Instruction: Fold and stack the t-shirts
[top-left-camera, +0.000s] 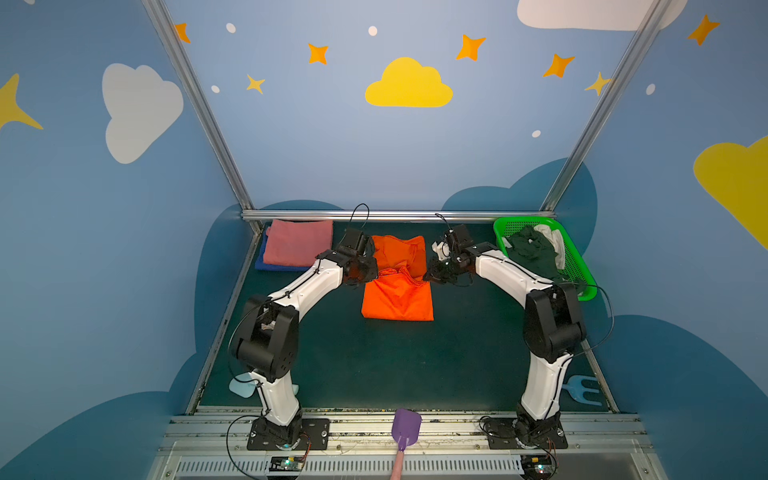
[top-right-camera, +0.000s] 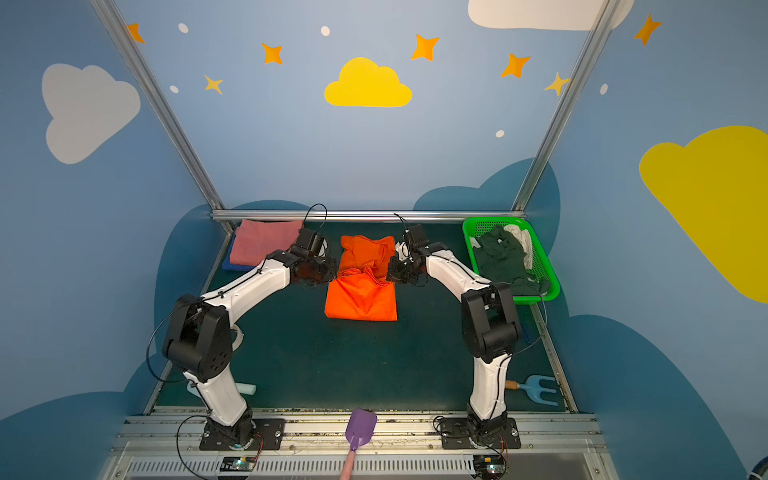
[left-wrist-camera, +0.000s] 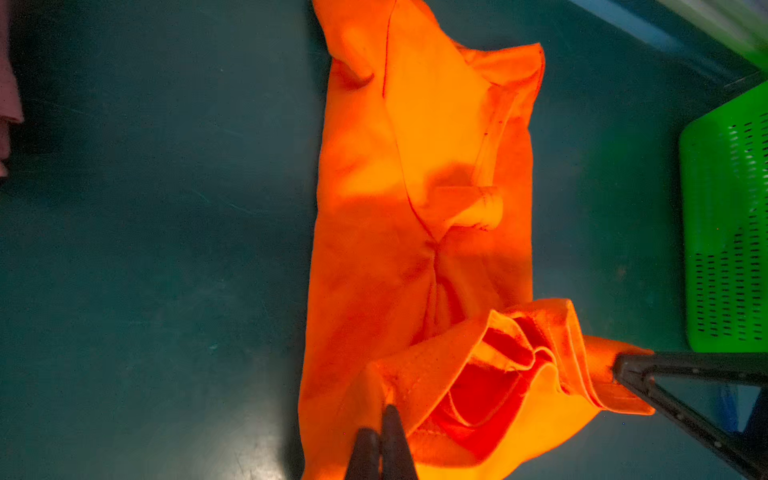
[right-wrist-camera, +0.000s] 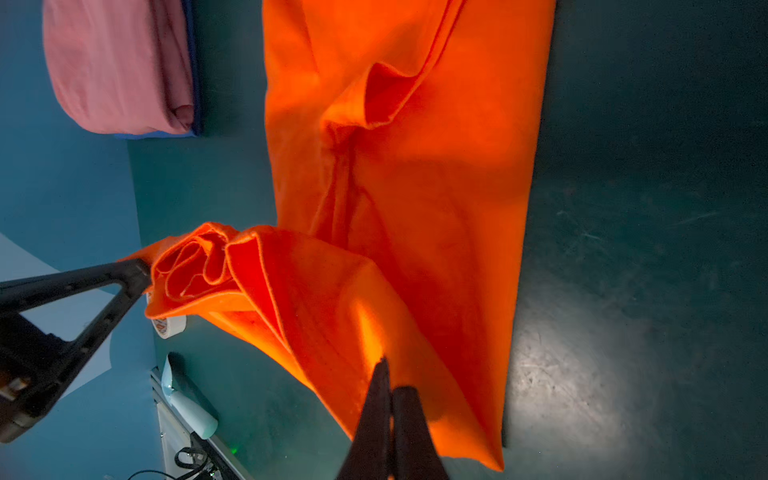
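Note:
The orange t-shirt's hem sags in bunched folds between the robot's grippers, so the robot should lay the hem down, then take its corners (left-wrist-camera: 383, 379) and straighten it before folding further.
The orange t-shirt (top-left-camera: 397, 297) (top-right-camera: 360, 299) lies lengthwise mid-table in both top views. A bunched fold across its middle is raised off the table between both grippers. My left gripper (top-left-camera: 371, 274) (left-wrist-camera: 384, 415) is shut on the fold's left edge. Shut on the opposite edge is my right gripper (top-left-camera: 432, 276) (right-wrist-camera: 384, 374). The rest of the orange shirt (left-wrist-camera: 415, 166) (right-wrist-camera: 436, 166) rests flat. At the back left a folded pink t-shirt (top-left-camera: 297, 247) (right-wrist-camera: 116, 66) sits on a folded blue t-shirt (top-left-camera: 266, 266).
A green mesh basket (top-left-camera: 524, 220) (left-wrist-camera: 723, 208) with dark and white clothes stands at the back right. Near the front rail are a purple spatula (top-left-camera: 406, 428), a blue toy fork (top-left-camera: 582, 390), a pale blue object (top-left-camera: 241, 386) and a tape roll (right-wrist-camera: 168, 326).

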